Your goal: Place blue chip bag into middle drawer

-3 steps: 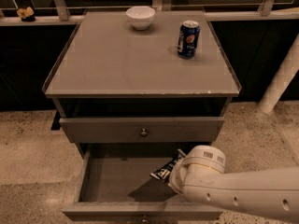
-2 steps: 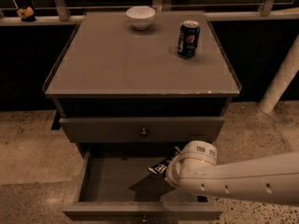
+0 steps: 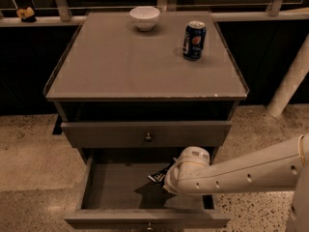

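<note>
The robot's gripper will release the blue chip bag on the grey bottom near the centre of the middle drawer [image 3: 149, 188].
The middle drawer [image 3: 116, 187] is pulled open below the cabinet top, its grey floor showing. The blue chip bag [image 3: 160, 174] shows as a small dark crumpled shape with white lettering inside the drawer, right of centre, partly hidden by my arm. My gripper [image 3: 170, 174] is at the end of the white arm that reaches in from the right, low over the drawer and right at the bag. The wrist housing covers the gripper's end.
The shut upper drawer front [image 3: 147, 133] with its round knob sits just above. On the cabinet top [image 3: 120, 66] stand a white bowl [image 3: 145, 17] at the back and an upright blue soda can [image 3: 194, 40] to the right. A white post [image 3: 289, 83] stands at right.
My arm has moved left and a little deeper over the open drawer, carrying the bag's position leftward. The bowl and can have not moved.
</note>
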Robot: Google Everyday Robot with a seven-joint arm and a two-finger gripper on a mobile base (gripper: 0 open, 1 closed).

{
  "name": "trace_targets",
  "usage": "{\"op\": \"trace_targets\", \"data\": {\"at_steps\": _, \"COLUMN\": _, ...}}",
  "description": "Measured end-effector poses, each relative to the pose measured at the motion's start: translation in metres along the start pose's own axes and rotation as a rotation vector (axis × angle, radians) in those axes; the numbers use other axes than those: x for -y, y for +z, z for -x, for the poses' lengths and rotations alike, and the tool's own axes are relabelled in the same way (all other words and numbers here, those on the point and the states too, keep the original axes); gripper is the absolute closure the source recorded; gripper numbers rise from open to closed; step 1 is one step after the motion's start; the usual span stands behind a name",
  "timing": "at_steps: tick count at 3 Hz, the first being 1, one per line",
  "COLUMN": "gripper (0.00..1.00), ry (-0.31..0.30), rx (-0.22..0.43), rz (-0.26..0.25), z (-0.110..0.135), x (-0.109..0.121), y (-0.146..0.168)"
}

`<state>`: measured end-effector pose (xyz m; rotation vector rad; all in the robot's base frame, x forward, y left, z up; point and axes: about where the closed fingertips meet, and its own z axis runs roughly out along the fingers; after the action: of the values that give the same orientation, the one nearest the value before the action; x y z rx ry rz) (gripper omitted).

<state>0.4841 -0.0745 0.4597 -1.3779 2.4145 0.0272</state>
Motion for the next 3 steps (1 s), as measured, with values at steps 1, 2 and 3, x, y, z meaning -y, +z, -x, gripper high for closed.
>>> {"op": "trace_targets", "data": {"at_steps": 1, "gripper": 1.00, "ry": 0.002, "rx": -0.006, "rz": 0.038, "z": -0.001, "x": -0.015, "y": 0.027}}
{"op": "trace_targets", "data": {"at_steps": 2, "gripper": 1.00, "ry": 0.001, "rx": -0.011, "rz": 0.062, "z": 0.003, "x": -0.026, "y": 0.052}}
{"op": "trace_targets", "data": {"at_steps": 3, "gripper": 1.00, "ry": -0.001, "rx": -0.025, "rz": 0.071, "z": 0.009, "x": -0.032, "y": 0.077}}
